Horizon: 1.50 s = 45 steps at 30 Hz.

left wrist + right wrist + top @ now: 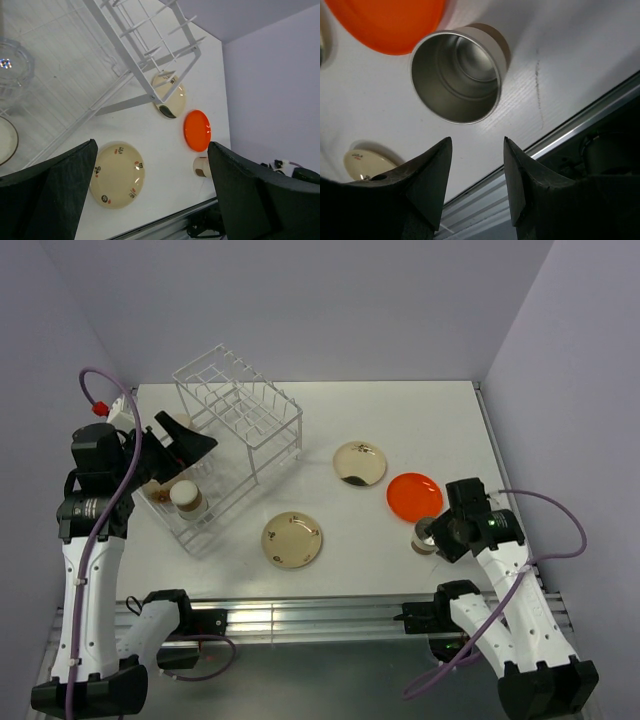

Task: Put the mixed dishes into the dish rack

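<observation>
Next, my right gripper takes the cup's rim (485,116) and passes its base to my left gripper, because the metal cup stands opening up, far from the dish rack.
The white wire dish rack (240,425) stands at the back left. A tall beige cup (187,497) stands in its low tray section. A clear glass (12,65) shows inside the rack in the left wrist view. My left gripper (185,445) hangs open and empty over the low tray. Two cream plates (292,539) (359,463) and an orange plate (414,496) lie on the table. A metal cup (425,537) stands by the orange plate. My right gripper (476,142) is open, just short of the metal cup (455,75), not around it.
The metal rail of the table's near edge (580,130) runs close behind the right gripper. Grey walls enclose the table on three sides. The rack's tall slotted section (150,65) stands right of the left gripper.
</observation>
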### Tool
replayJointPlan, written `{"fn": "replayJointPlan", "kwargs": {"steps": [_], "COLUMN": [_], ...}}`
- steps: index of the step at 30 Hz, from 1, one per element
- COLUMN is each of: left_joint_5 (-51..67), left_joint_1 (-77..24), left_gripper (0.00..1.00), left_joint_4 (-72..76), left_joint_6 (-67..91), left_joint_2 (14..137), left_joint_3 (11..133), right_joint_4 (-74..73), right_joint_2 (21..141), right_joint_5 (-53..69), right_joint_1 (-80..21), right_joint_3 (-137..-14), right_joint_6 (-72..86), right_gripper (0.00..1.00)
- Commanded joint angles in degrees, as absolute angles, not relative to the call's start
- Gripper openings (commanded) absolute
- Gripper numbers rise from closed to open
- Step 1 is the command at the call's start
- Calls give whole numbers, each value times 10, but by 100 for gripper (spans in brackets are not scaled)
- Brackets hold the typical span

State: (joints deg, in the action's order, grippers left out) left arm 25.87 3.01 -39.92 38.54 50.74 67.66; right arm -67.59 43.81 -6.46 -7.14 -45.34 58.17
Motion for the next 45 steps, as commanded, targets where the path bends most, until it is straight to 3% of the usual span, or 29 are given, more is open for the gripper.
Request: {"fn": "replayJointPlan", "kwargs": {"steps": [1, 9, 12, 14, 16, 28, 32, 45], "left_joint_5": [306, 327, 320, 319, 315, 291, 285, 292], "left_joint_1": [28, 27, 27, 26, 25, -20, -44, -53], "left_gripper": [99, 99, 99, 99, 99, 99, 99, 99], "left_joint_4": [-358, -344, -350, -354, -355, -325, -308, -320], "left_joint_6": [374, 362, 356, 353, 357, 392, 394, 347], "left_joint_2": [495, 503, 498, 499, 501, 499, 509, 525], "left_joint_3": [666, 635, 636, 640, 642, 620, 610, 621], "right_joint_4": [-690, -612, -576, -561, -555, -624, -648, -585], "right_joint_2": [419, 466, 492, 507, 515, 407, 423, 520], "right_joint_5": [-88, -94, -111, -130, -141, -95, -112, -151], "right_joint_1": [-69, -69, -69, -69, -69, -69, -69, -68], "right_joint_3": [-421, -361, -352, -352, -351, -421, -463, -419], "right_joint_6": [627, 642, 641, 636, 632, 590, 593, 612], "right_gripper": [53, 50, 34, 12, 11, 33, 52, 53]}}
